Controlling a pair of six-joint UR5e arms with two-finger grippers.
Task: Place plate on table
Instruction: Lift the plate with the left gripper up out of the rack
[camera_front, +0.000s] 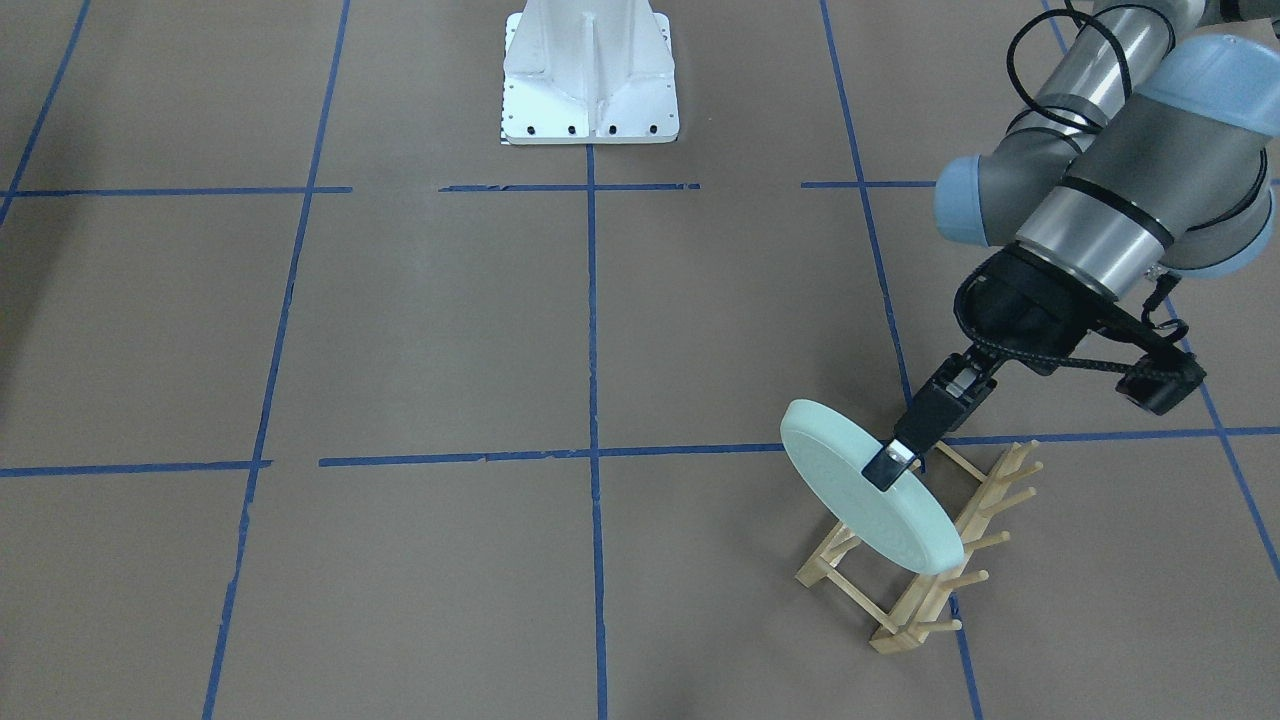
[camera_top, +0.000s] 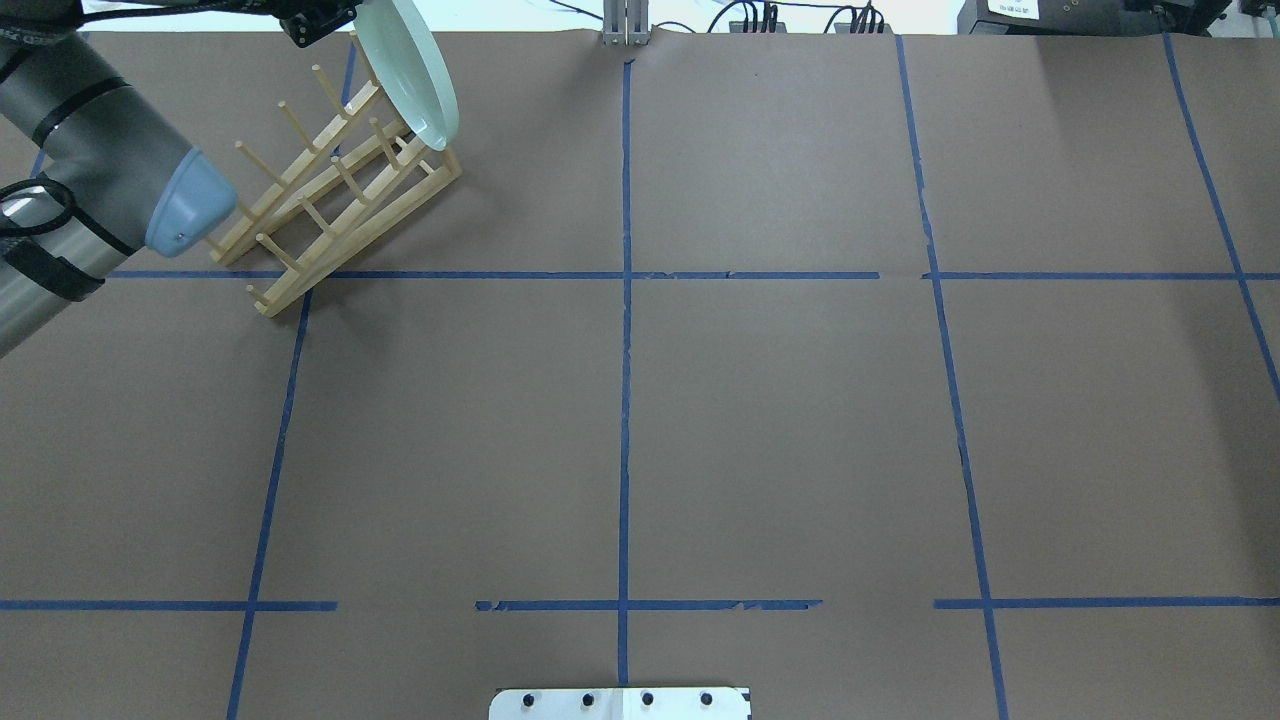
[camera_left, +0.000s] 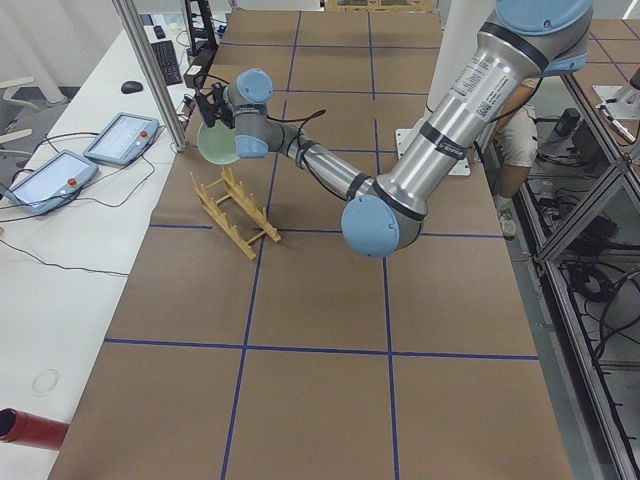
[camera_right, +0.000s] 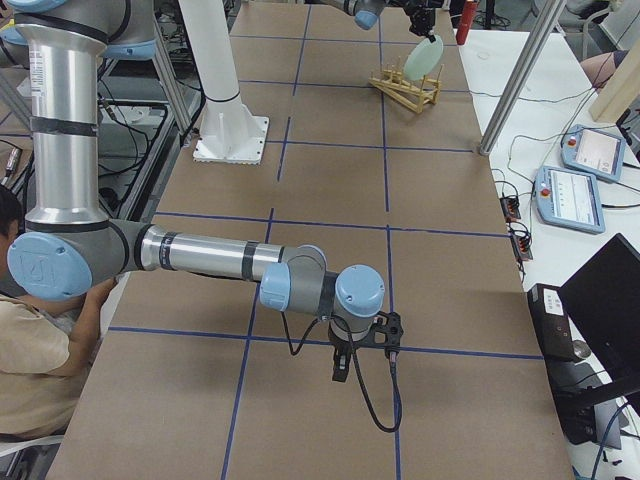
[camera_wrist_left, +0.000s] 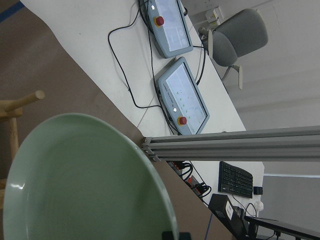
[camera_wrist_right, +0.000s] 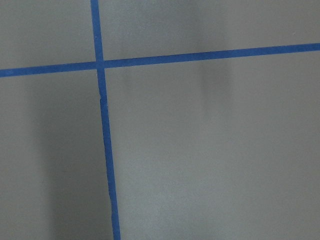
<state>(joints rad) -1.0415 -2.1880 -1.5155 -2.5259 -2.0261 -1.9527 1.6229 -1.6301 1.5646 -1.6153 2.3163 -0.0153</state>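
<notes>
The robot's left gripper will set the plate, now tilted over the rack's far end, down on the brown table (camera_front: 727, 292) between the white robot base and the rack.
The pale mint-green plate (camera_front: 860, 490) stands on edge, tilted, over the far end of the wooden peg rack (camera_front: 935, 570). My left gripper (camera_front: 893, 462) is shut on the plate's upper rim. In the exterior left view the plate (camera_left: 218, 143) sits just above the rack (camera_left: 235, 210). The lower left of the left wrist view is filled by the plate's face (camera_wrist_left: 85, 180). The overhead view shows the plate (camera_top: 410, 70) above the rack (camera_top: 330, 190). The brown table (camera_front: 450, 330) has blue tape lines. My right gripper (camera_right: 340, 368) hangs low over the table far from the plate; I cannot tell whether it is open.
The white robot base (camera_front: 590, 75) stands at the table's middle edge. Two teach pendants (camera_wrist_left: 175, 65) and cables lie on the white bench past the table's edge. A metal post (camera_left: 150, 75) stands near the rack. The right wrist view shows only table (camera_wrist_right: 210, 150).
</notes>
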